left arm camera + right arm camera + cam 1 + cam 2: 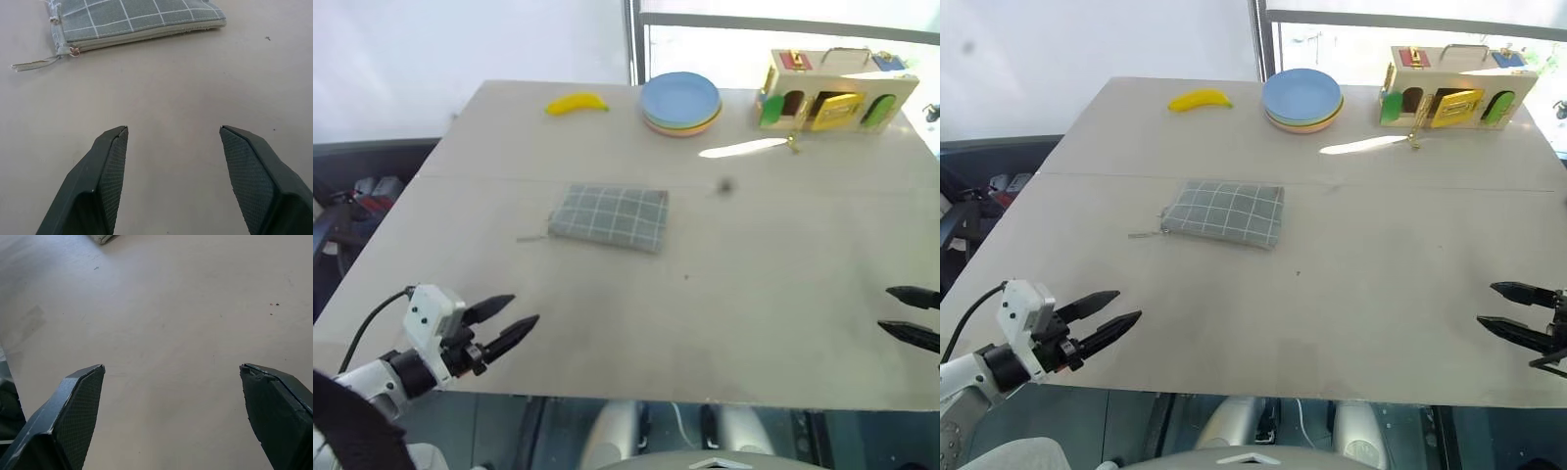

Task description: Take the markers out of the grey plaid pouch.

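Observation:
The grey plaid pouch is the next thing for my left gripper to go to. I will close it on its short end [554, 221] [57, 35] next to the pull cord, to keep the pouch steady.
The grey plaid pouch [610, 216] lies flat on the table [773, 294], left of its middle, zipped shut, with its pull cord [530, 237] trailing to the left. The markers are hidden. My left gripper [514, 316] hovers open over the table's near left edge, pointing toward the pouch [132, 19] and well short of it. Over the near right edge my right gripper [906, 315] is open wide with nothing between its fingers.
At the table's far side lie a yellow banana [576, 103], a stack of coloured plates [681, 103] and a wooden toy box with latched doors [832, 90]. A window frame post [633, 39] rises behind the table.

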### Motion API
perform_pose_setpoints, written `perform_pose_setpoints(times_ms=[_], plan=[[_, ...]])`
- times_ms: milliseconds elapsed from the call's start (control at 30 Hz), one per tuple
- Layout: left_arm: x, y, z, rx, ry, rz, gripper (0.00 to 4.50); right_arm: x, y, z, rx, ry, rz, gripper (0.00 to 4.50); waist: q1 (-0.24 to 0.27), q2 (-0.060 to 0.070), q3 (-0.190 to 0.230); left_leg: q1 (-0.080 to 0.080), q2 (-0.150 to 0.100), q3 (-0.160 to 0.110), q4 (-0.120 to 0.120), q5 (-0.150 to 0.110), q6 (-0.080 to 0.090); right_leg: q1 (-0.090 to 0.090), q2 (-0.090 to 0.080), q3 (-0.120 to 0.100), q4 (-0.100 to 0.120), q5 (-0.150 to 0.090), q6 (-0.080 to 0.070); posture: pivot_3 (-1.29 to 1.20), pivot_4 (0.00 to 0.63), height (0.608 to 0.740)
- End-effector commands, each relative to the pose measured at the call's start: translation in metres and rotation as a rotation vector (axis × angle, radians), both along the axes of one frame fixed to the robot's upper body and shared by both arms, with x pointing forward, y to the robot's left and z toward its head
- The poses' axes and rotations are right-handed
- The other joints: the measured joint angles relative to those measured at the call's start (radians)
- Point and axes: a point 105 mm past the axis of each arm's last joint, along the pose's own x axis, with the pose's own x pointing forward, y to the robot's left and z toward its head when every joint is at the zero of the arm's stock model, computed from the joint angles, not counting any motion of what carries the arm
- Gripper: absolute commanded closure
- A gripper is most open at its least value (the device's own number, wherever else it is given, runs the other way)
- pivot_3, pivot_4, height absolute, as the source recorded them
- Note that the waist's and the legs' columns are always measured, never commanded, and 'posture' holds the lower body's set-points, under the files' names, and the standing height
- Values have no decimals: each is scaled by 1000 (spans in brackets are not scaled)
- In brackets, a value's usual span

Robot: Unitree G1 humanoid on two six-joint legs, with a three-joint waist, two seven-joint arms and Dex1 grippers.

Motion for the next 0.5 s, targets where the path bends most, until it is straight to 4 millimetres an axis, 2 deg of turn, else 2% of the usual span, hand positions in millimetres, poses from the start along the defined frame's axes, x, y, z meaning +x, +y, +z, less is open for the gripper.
perform_pose_setpoints(times_ms=[33,500], plan=[[3,-1,10,21,-37,-14,1418,0,0,15,6,-52,48,0,0,0,0,0,0,0,0,0,0,0,0,0,0,0,0,0,150,740],[7,2,12,37,-39,7,1418,4,4,15,21,-85,53,0,0,0,0,0,0,0,0,0,0,0,0,0,0,0,0,0,150,740]])
